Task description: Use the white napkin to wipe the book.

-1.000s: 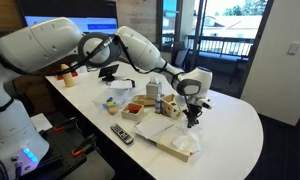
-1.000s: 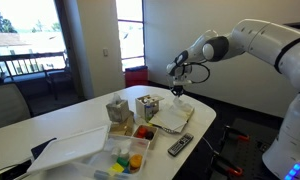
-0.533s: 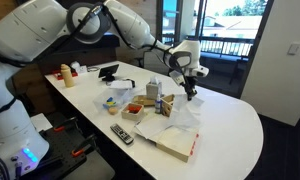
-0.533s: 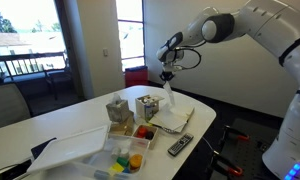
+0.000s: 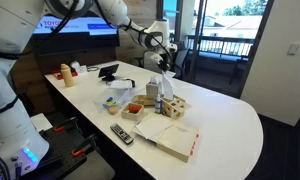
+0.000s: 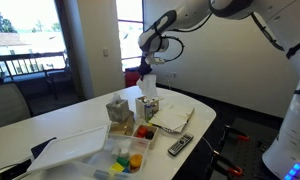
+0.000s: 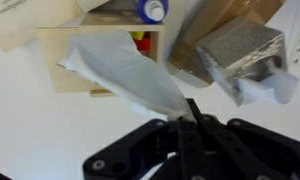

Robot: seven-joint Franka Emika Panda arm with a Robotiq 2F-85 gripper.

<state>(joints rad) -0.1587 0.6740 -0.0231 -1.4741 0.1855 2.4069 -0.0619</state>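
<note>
The robot's gripper will release the white napkin on the table [image 5: 135, 92] between the brown box and the compartment tray.
The white napkin [image 7: 118, 72] hangs as a stretched white sheet from my gripper [image 7: 187, 118], whose fingers are shut on one end of it. In both exterior views the gripper [image 5: 162, 60] [image 6: 147, 66] is raised well above the table, over the small boxes, with the napkin [image 5: 163, 78] [image 6: 149, 86] dangling below it. The book [image 5: 168, 136] [image 6: 171, 119] lies flat on the white table, cream cover up, with its red-pink strip [image 5: 193, 146] along one edge. The gripper is clear of the book, up and to one side of it.
A wooden box [image 5: 171, 103] [image 7: 100, 40] and a brown box with a tissue box on it stand below the gripper. A black remote [image 5: 121, 133] [image 6: 180, 146] lies near the book. A compartment tray of coloured items [image 6: 126, 150] and bottles [image 5: 65, 73] stand further along the table.
The gripper has lifted from just above the book and swung up and away over the small boxes, carrying the napkin off the book's cover.
</note>
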